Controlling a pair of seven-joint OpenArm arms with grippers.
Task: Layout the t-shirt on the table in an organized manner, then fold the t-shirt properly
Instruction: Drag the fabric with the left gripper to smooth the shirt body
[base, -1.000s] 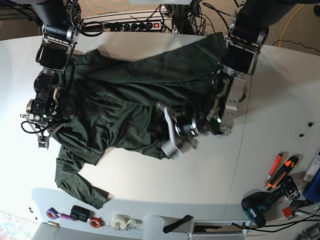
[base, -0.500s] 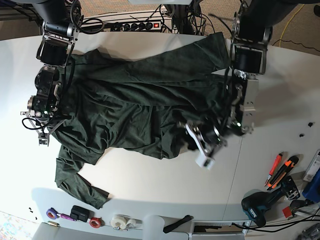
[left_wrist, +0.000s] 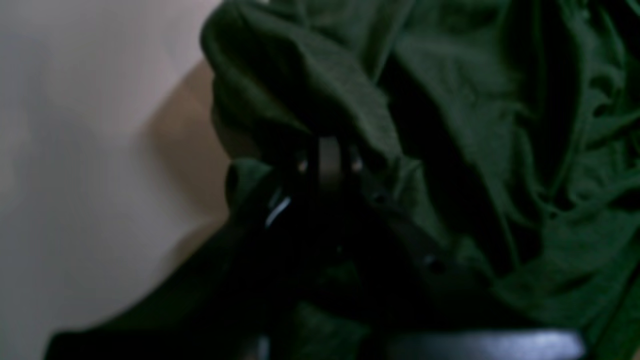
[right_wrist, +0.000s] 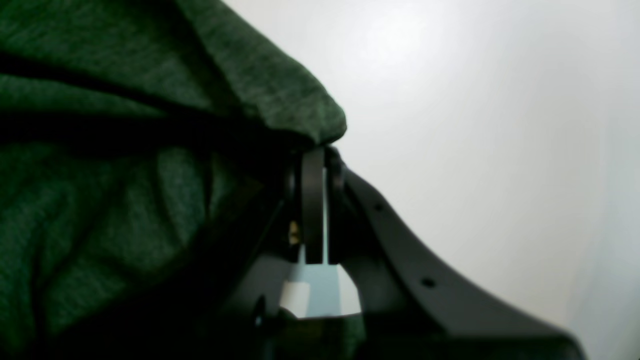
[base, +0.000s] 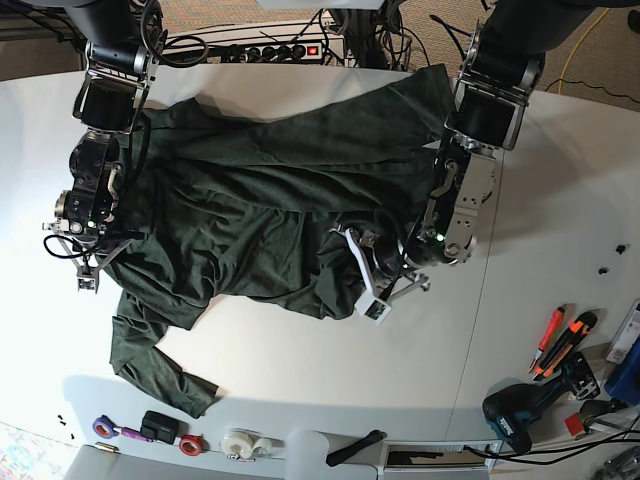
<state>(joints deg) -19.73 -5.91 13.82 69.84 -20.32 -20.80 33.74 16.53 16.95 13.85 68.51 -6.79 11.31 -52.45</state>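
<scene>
Next, my left gripper opens, takes the folds further in and pulls them (base: 322, 250) out toward the drill, because the t-shirt's bottom hem lies bunched over my left gripper's fingers.
The dark green t-shirt (base: 250, 200) lies spread and wrinkled across the white table (base: 300, 360), with one long sleeve trailing to the front left. My left gripper (base: 372, 290) sits at the shirt's lower right hem. In the left wrist view its fingers (left_wrist: 327, 150) are pressed together with a fold of the t-shirt (left_wrist: 500, 125) bunched over the tips. My right gripper (base: 88, 270) is at the shirt's left edge. In the right wrist view that gripper (right_wrist: 315, 155) is shut, with the t-shirt's edge (right_wrist: 100, 200) draped over its tip.
Orange utility knives (base: 560, 335) and a drill (base: 525, 410) lie at the right front. Tape rolls (base: 240, 442) and small items line the front edge. A power strip (base: 280, 48) with cables runs along the back. The table seam (base: 478, 330) passes right of the left gripper.
My left gripper was open and swinging near the hem; it has settled against the cloth and shut. The right arm and the rest of the shirt have not moved.
</scene>
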